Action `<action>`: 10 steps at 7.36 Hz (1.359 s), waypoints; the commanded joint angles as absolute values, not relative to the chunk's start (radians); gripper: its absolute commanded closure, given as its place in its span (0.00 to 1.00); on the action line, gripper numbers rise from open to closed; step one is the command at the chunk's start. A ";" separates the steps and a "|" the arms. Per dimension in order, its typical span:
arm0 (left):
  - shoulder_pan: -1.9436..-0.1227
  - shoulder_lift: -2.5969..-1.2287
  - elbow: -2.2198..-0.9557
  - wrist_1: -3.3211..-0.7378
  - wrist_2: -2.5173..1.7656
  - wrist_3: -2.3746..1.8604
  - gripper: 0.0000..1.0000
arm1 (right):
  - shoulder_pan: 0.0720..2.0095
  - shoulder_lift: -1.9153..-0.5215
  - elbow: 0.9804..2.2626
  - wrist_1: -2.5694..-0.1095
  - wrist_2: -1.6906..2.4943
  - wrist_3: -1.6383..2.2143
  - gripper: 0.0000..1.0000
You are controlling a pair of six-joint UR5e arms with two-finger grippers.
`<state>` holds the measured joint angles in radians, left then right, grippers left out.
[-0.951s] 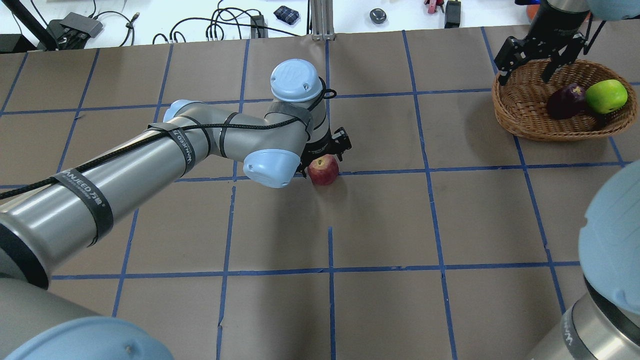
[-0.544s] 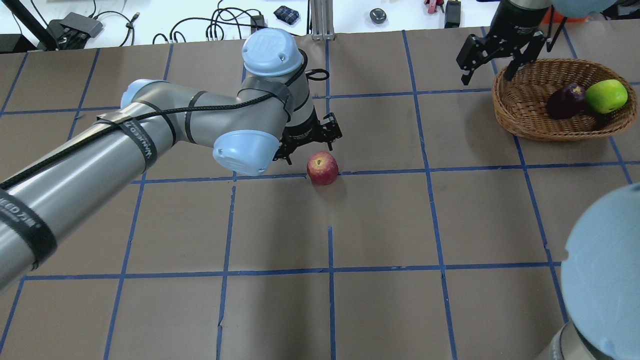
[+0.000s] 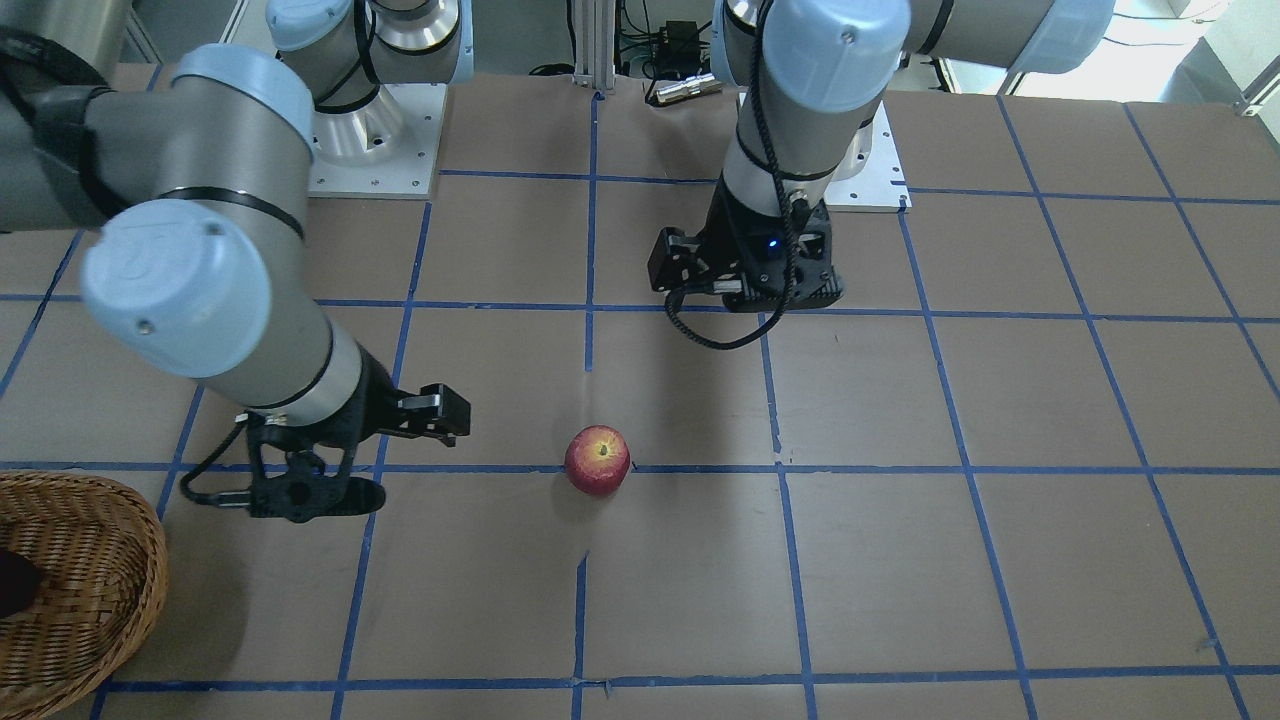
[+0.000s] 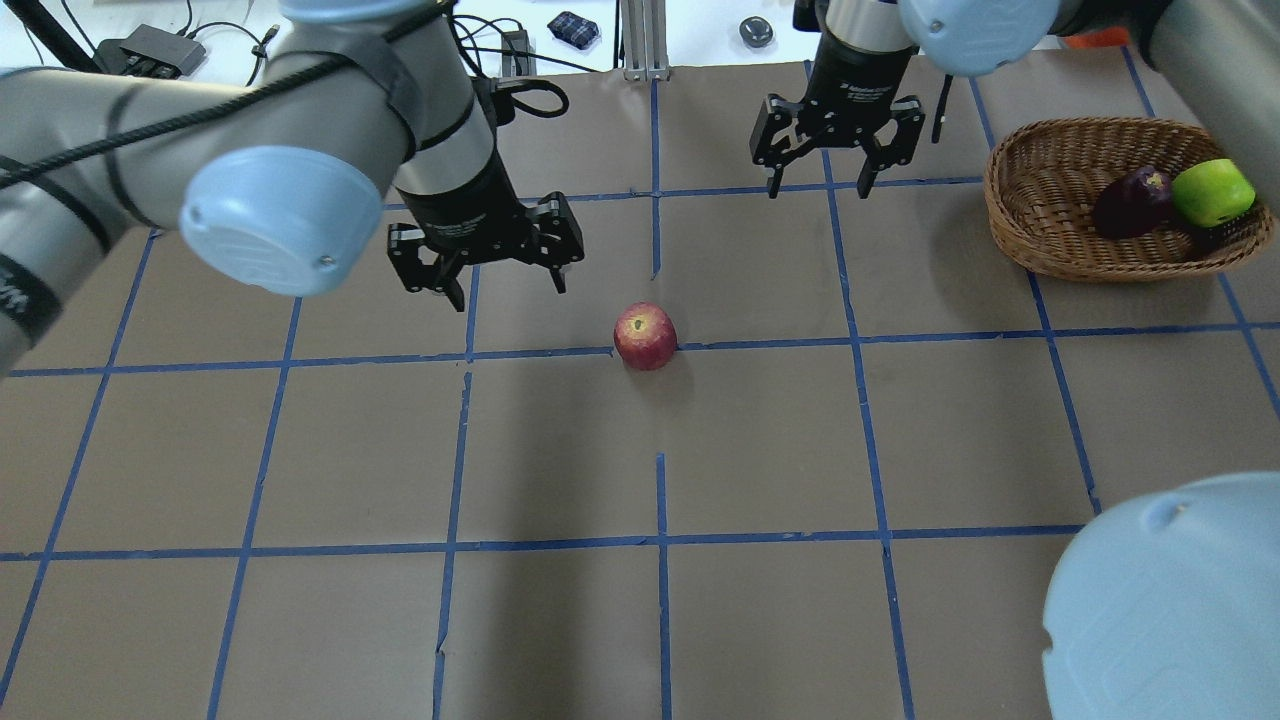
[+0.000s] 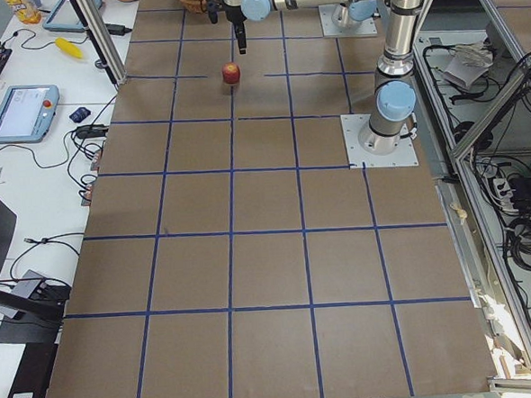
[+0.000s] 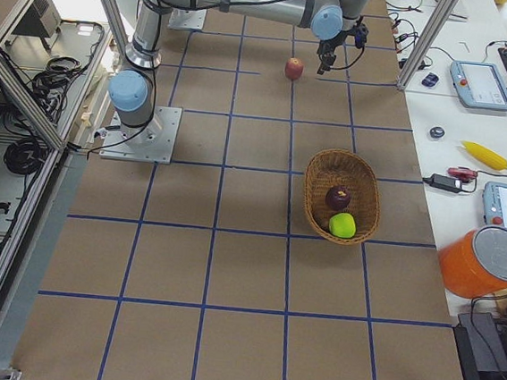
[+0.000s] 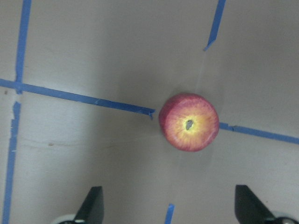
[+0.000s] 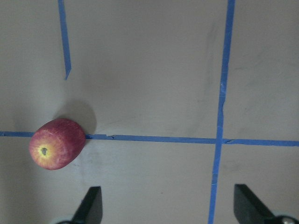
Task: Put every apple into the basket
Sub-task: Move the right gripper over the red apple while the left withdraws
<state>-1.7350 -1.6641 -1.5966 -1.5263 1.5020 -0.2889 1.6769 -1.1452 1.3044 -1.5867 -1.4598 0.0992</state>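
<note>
Next, I move my right gripper to the red apple on the blue tape line and close it around the apple's opposite sides (image 3: 597, 463) (image 8: 57, 143).
The red apple (image 4: 645, 337) (image 3: 598, 460) rests on the brown table on a blue tape line. The dark purple fruit (image 4: 1130, 203) and the green apple (image 4: 1212, 192) lie side by side in the wicker basket (image 4: 1040, 250) at the far right. My left gripper (image 4: 508, 290) hangs open to the left of the red apple, which shows ahead of its fingertips in the left wrist view (image 7: 189, 122). My right gripper (image 4: 817, 188) is open too, above the table beyond and to the right of the red apple. In the right wrist view the red apple (image 8: 56, 143) lies at the left.
Blue tape lines divide the brown table into squares. A white bench with cables (image 4: 450, 45) and small devices runs along the far edge. In the exterior right view an orange container (image 6: 485, 262) and a tablet (image 6: 482, 84) sit on the side bench past the basket (image 6: 316, 192).
My left gripper has pulled away from the red apple, rising and shifting left. My right gripper has travelled left from the basket toward the table's middle. The red apple has not moved.
</note>
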 commanded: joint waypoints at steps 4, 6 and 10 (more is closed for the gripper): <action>-1.605 -1.529 -1.565 -1.681 1.503 -0.200 0.00 | 1.887 -1.103 1.509 -1.909 -1.428 0.509 0.00; -1.600 -1.529 -1.574 -1.619 1.506 -0.086 0.00 | 1.933 -1.025 1.509 -2.018 -1.428 0.604 0.00; -1.594 -1.526 -1.575 -1.623 1.511 0.026 0.00 | 1.934 -0.965 1.511 -2.036 -1.439 0.607 0.00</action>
<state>-1.5963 -1.5285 -1.5749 -1.6215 1.5097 0.0064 1.9337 -0.9815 1.5109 -2.0298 -1.4323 0.6053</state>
